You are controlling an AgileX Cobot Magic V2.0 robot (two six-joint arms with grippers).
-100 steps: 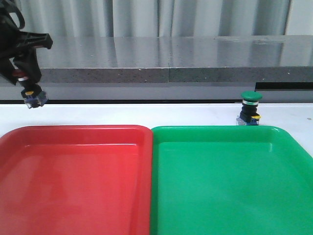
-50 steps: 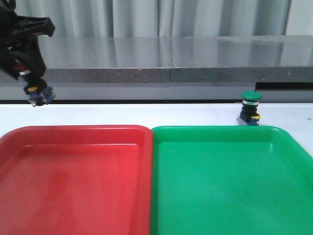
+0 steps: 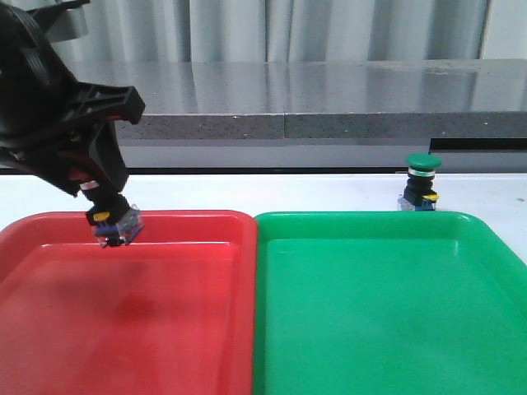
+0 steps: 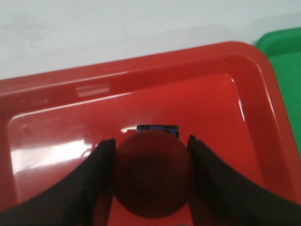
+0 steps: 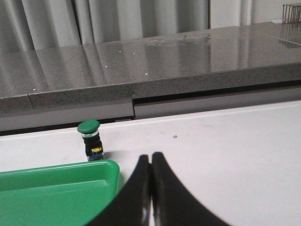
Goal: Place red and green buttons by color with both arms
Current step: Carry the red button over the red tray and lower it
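My left gripper will set the red button down upright on the red tray's bottom, midway [image 3: 105, 296] [image 4: 146, 161] between the tray's sides.
My left gripper [image 3: 97, 191] is shut on the red button [image 4: 153, 173], its dark-red cap between the two fingers. It hangs above the far left part of the red tray [image 3: 189, 271], with the yellow tab and blue base [image 3: 118, 225] pointing down. The tray also shows in the left wrist view [image 4: 244, 61]. The green button [image 3: 422, 181] stands upright on the white table just behind the green tray [image 3: 379, 313]. It also shows in the right wrist view [image 5: 90, 140]. My right gripper [image 5: 151, 157] is shut and empty, over the table beside the green tray's corner [image 5: 56, 188].
A grey stone ledge [image 3: 329, 99] runs along the back of the white table [image 3: 272, 191]. The two trays sit side by side and touch in the middle.
My left arm has moved right, nearer and lower with the red button, from beyond the tray's far left corner to over the red tray. The green button has not moved.
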